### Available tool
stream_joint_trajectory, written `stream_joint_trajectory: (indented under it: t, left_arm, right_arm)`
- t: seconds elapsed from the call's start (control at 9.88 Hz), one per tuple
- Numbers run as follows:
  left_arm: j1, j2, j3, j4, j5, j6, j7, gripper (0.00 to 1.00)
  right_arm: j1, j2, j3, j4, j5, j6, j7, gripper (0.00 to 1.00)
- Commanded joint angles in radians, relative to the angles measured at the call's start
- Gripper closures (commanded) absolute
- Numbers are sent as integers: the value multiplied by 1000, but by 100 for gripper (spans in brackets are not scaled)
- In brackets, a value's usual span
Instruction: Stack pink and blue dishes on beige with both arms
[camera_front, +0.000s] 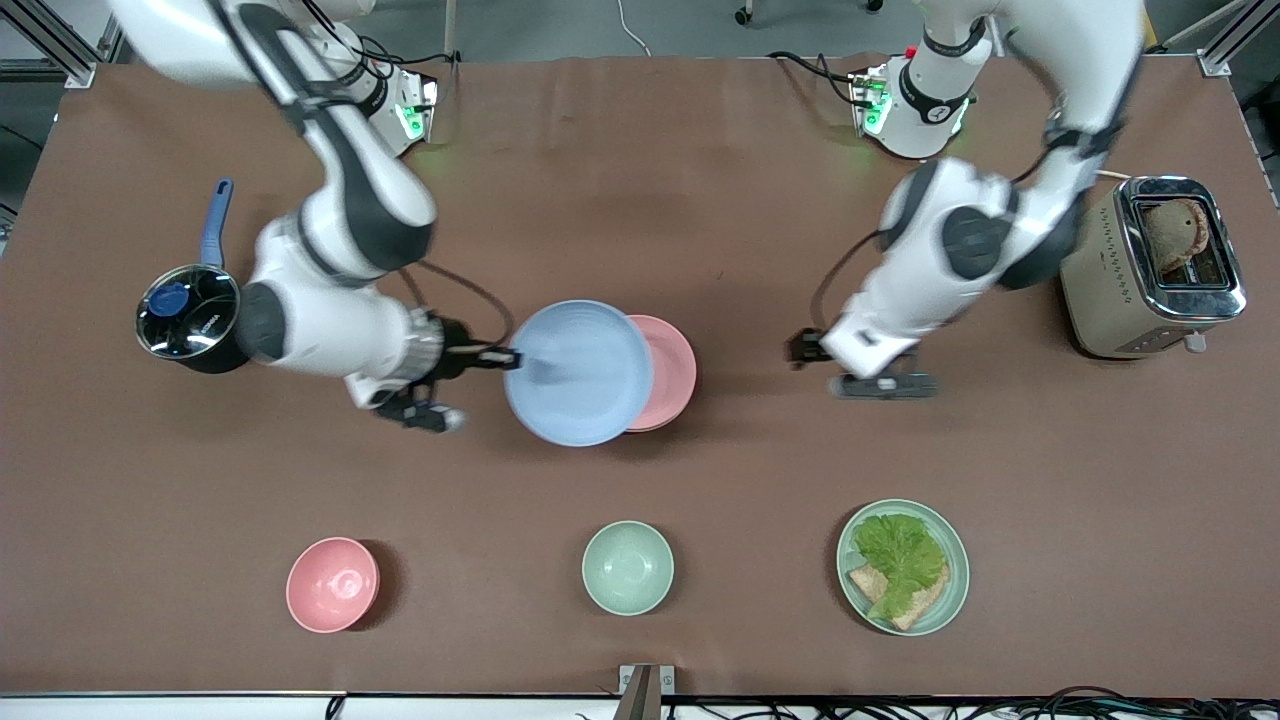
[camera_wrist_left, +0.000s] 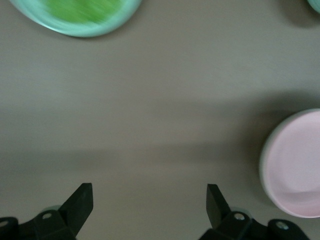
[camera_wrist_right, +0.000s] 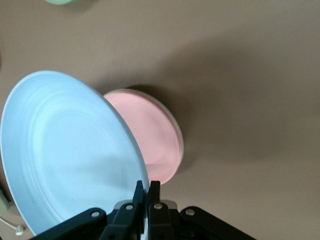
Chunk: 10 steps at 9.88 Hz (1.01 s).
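The robot's right gripper needs to release the pale blue plate squarely on top of the pale pink plate (camera_front: 633, 371) (camera_wrist_right: 137, 139) in the middle of the table.
My right gripper (camera_front: 514, 358) (camera_wrist_right: 148, 187) is shut on the rim of the pale blue plate (camera_front: 580, 372) (camera_wrist_right: 70, 160). It holds the plate tilted in the air, partly over the pale pink plate (camera_front: 668, 372) (camera_wrist_right: 150, 135) (camera_wrist_left: 297, 165). The pink plate lies at mid-table on the beige plate (camera_wrist_right: 179, 137), of which only a thin pale rim shows. My left gripper (camera_front: 885, 385) (camera_wrist_left: 150, 197) stands open and holds nothing. It hangs over bare table, beside the plates toward the left arm's end.
A black pot (camera_front: 190, 318) with a blue handle stands at the right arm's end, a toaster (camera_front: 1150, 265) at the left arm's end. Nearer the camera are a pink bowl (camera_front: 332, 585), a mint bowl (camera_front: 628, 567) and a mint plate (camera_front: 955, 560) (camera_wrist_left: 125, 15) of lettuce and bread.
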Motion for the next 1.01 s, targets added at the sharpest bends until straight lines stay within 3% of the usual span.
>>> stream_joint_trajectory:
  t: [0.0,0.2,0.41,0.51,0.71,0.91]
  left_arm:
    - [20,-67,80,63,15,-157,167,0]
    - [30,-120,144,189,18,-355,187,0]
    - [66,-222,152,202,23,-423,200,0]
    - [66,-227,166,268,24,-452,204,0]
    - [61,-171,179,493,24,-639,207,0]
    - [67,-160,183,560,27,-710,209,0]
  right_arm:
    - [42,-34,22,-164,-11,190,20,99]
    - [64,-11,24,-264,-11,353,49,98]
    - [79,45,45,-283,-9,453,169,99]
    - [79,49,45,-286,-9,458,181,99]
    - [91,67,45,-286,-14,479,181,98]
    - [104,81,45,-286,-14,498,179,98]
